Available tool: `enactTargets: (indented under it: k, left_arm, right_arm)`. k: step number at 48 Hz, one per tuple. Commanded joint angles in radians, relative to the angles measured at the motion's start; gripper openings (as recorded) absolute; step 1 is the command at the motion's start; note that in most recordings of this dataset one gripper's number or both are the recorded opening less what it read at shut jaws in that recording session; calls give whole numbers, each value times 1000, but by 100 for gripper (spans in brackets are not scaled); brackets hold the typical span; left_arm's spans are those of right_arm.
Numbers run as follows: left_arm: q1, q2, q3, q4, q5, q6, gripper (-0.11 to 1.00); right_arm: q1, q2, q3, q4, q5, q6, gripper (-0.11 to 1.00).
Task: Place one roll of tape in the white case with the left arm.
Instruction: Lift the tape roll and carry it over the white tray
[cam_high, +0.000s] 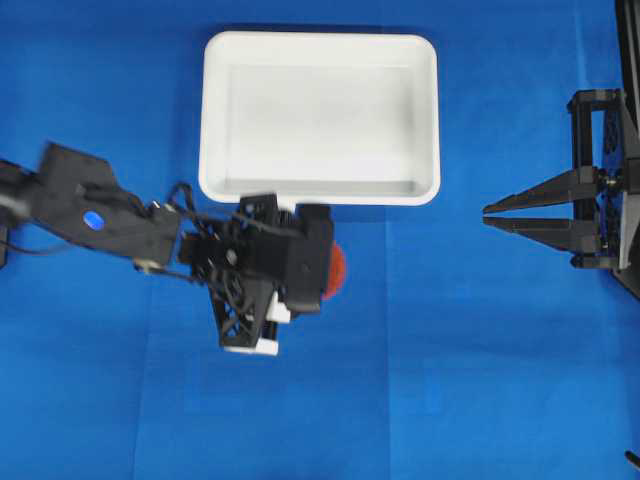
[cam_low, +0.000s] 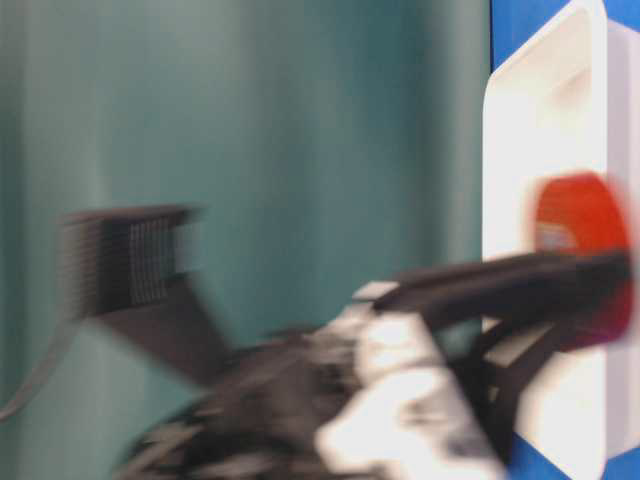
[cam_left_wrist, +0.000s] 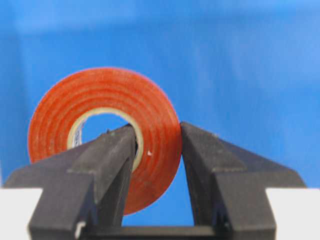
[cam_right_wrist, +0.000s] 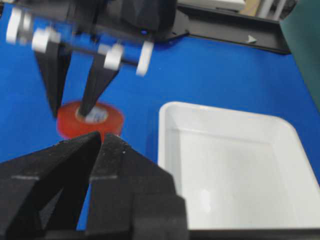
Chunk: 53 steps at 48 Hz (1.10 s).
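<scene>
Next, I release the roll of tape from my left gripper on the bottom of the white case, midway (cam_high: 311, 143) along the case's near rim.
The orange-red roll of tape (cam_left_wrist: 100, 92) sits between the jaws of my left gripper (cam_left_wrist: 156, 131): one finger is inside its pale core, the other is against its outer edge. In the overhead view only a sliver of the roll (cam_high: 338, 272) shows past the left wrist, just below the near rim of the white case (cam_high: 320, 40). The case is empty. In the right wrist view the left fingers (cam_right_wrist: 92, 92) stand on the roll (cam_right_wrist: 107, 122), left of the case (cam_right_wrist: 162, 130). My right gripper (cam_high: 487, 216) is shut and empty at the right, away from the case.
Blue cloth covers the table. The right arm's base (cam_high: 605, 180) stands at the right edge. In the table-level view the blurred left arm (cam_low: 400, 400) fills the foreground, with the roll (cam_low: 580, 215) in front of the case (cam_low: 500, 200).
</scene>
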Motion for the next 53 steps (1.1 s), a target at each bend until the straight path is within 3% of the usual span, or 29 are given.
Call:
enactTargets:
  k: [1, 12, 21, 35, 49, 53]
  left_arm:
    - [55, -51, -11, 5, -3, 23, 26]
    - [215, -17, -14, 5, -12, 94, 26]
    - [288, 61, -11, 5, -63, 121, 26]
    - [348, 190, -17, 5, -100, 126, 26]
    - [357, 207, -17, 3, -135, 127, 26]
    - [359, 192, -12, 3, -126, 129, 45]
  right_arm:
    - [0, 5, -11, 0, -2, 3, -11]
    - [-2, 17, -9, 2, -3, 6, -11]
    - [0, 38, -9, 2, -6, 8, -11]
    - [-2, 54, -8, 2, -9, 8, -11]
    - [-2, 57, -8, 2, -9, 8, -11]
    - [-2, 57, -8, 2, -9, 8, -11]
